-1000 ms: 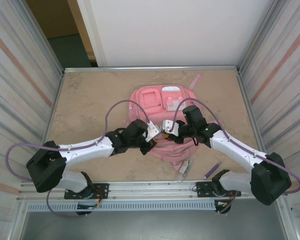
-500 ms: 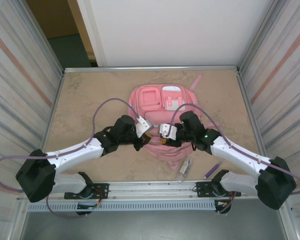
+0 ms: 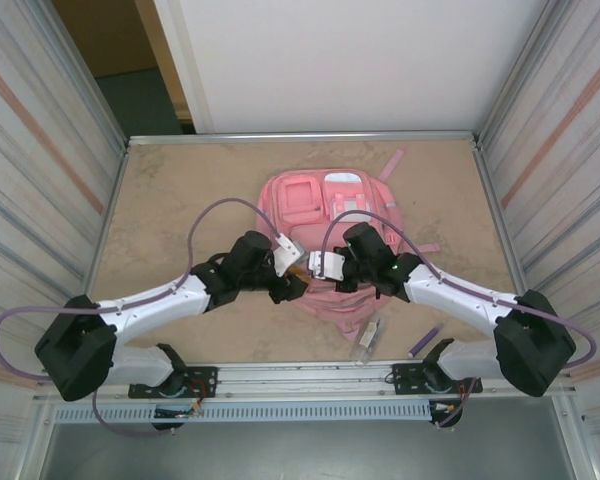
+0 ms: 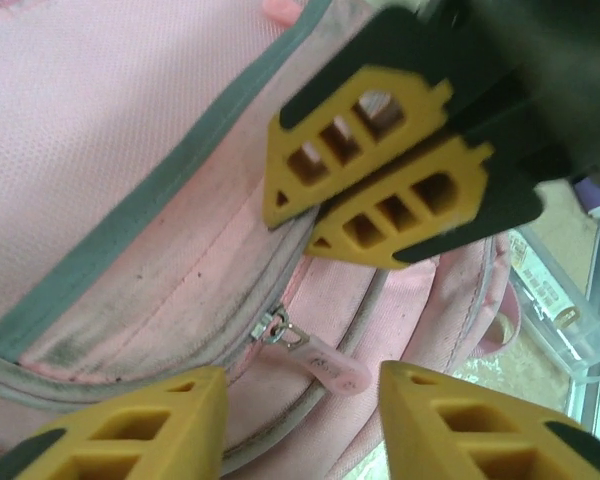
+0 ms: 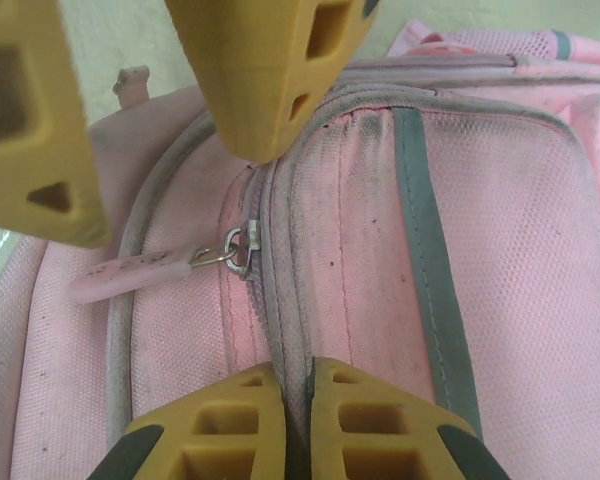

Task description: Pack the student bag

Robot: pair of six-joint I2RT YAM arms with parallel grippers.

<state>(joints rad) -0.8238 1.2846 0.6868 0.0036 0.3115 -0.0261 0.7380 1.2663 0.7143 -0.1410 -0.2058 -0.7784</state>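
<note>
The metal slider is partway along the seam, so the robot's left gripper needs to close on the loose zip pull (image 4: 330,366) and pull it onward while the right gripper steadies the seam.
The student bag (image 3: 325,205), pink with grey-trimmed zip pockets, lies flat at the middle of the table. My two grippers meet over its near end. My left gripper (image 3: 292,280) (image 4: 298,385) is open, its yellow fingers either side of a pale pink zip pull (image 4: 320,365) without touching it. My right gripper (image 3: 322,268) (image 5: 298,375) is shut on the bag's grey zip seam (image 5: 280,300), just below the metal slider (image 5: 242,245). In the right wrist view the zip pull (image 5: 130,272) trails left from that slider. The left gripper's fingers (image 5: 270,70) hang above it.
A clear plastic packet (image 3: 370,335) (image 4: 560,310) and a purple pen (image 3: 425,342) lie near the front edge, right of the bag. A pink strap (image 3: 390,165) sticks out at the far side. Ribbed metal walls close in the table on the left and right.
My left gripper has opened and now straddles the zip pull. My right gripper moved left, opened briefly and shut again on the zip seam.
</note>
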